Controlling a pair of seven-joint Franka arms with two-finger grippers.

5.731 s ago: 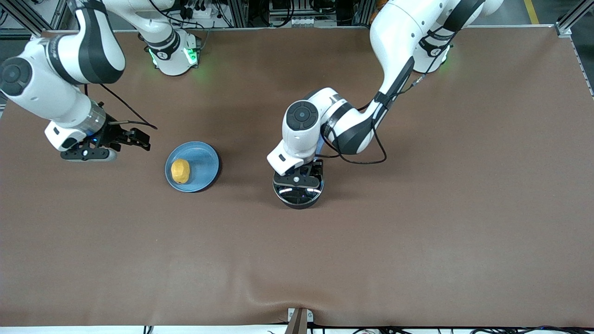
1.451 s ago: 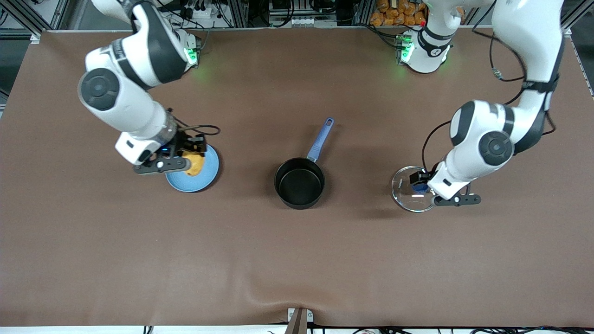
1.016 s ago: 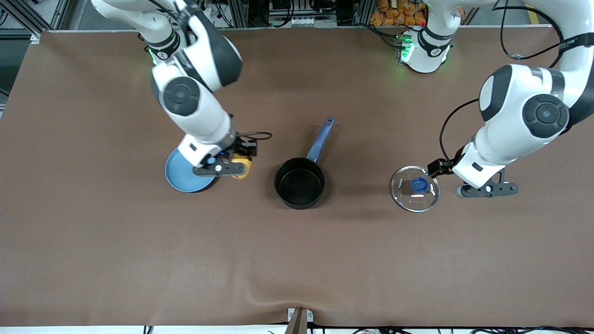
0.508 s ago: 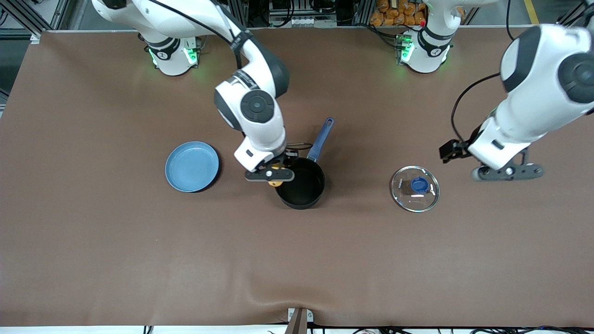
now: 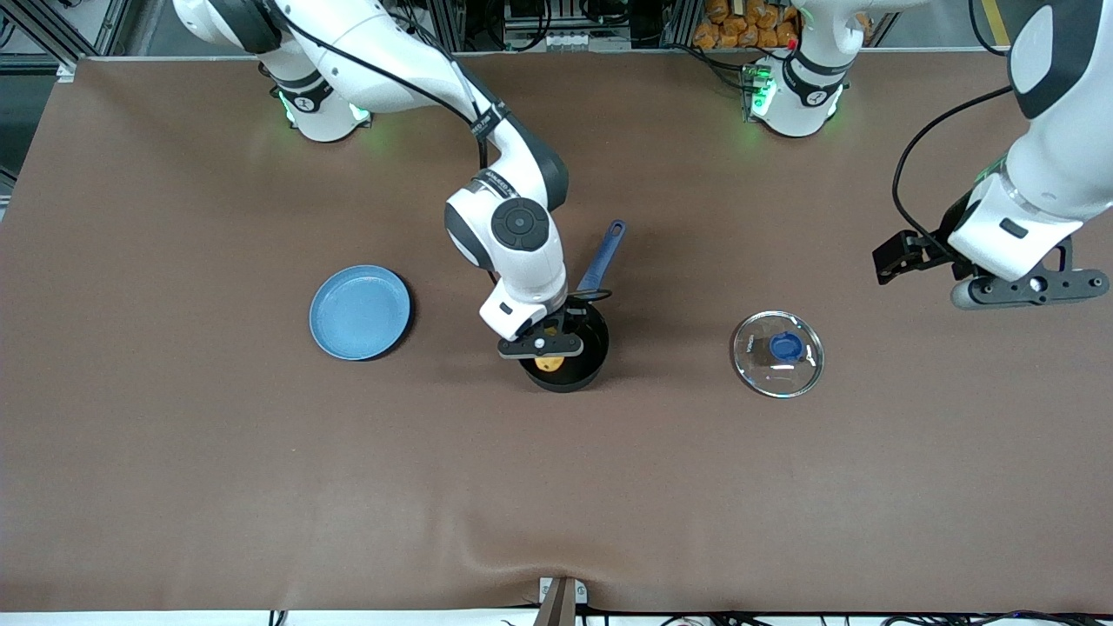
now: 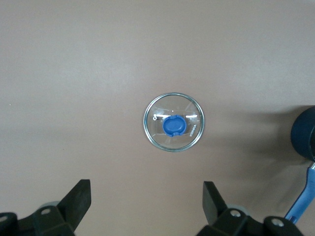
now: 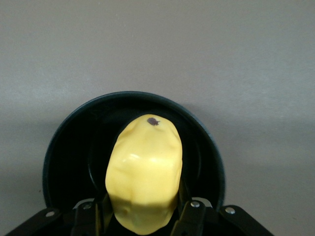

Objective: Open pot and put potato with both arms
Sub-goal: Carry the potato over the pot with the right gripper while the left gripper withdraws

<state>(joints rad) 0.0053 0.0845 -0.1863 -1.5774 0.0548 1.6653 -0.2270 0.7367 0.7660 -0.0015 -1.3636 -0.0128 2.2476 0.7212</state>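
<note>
My right gripper will let go of the yellow potato on the bottom of the open black pot (image 5: 556, 369) (image 7: 149, 169). It is now held above the pot's rim.
The black pot (image 5: 581, 369) stands open mid-table, its blue handle (image 5: 602, 258) pointing toward the robots' bases. My right gripper (image 5: 546, 352) is over the pot, shut on the yellow potato (image 5: 549, 364). In the right wrist view the potato (image 7: 144, 174) sits between the fingers above the pot's rim (image 7: 59, 147). The glass lid (image 5: 777, 354) with its blue knob lies flat on the table toward the left arm's end. My left gripper (image 5: 965, 274) is open and empty, raised over the table beside the lid. The lid also shows in the left wrist view (image 6: 173, 122).
An empty light-blue plate (image 5: 360, 312) lies on the brown table toward the right arm's end. The edge of the pot and its blue handle (image 6: 301, 206) show at the border of the left wrist view.
My right gripper has carried the potato from the plate to over the pot. My left gripper has let go of the lid and risen away from it.
</note>
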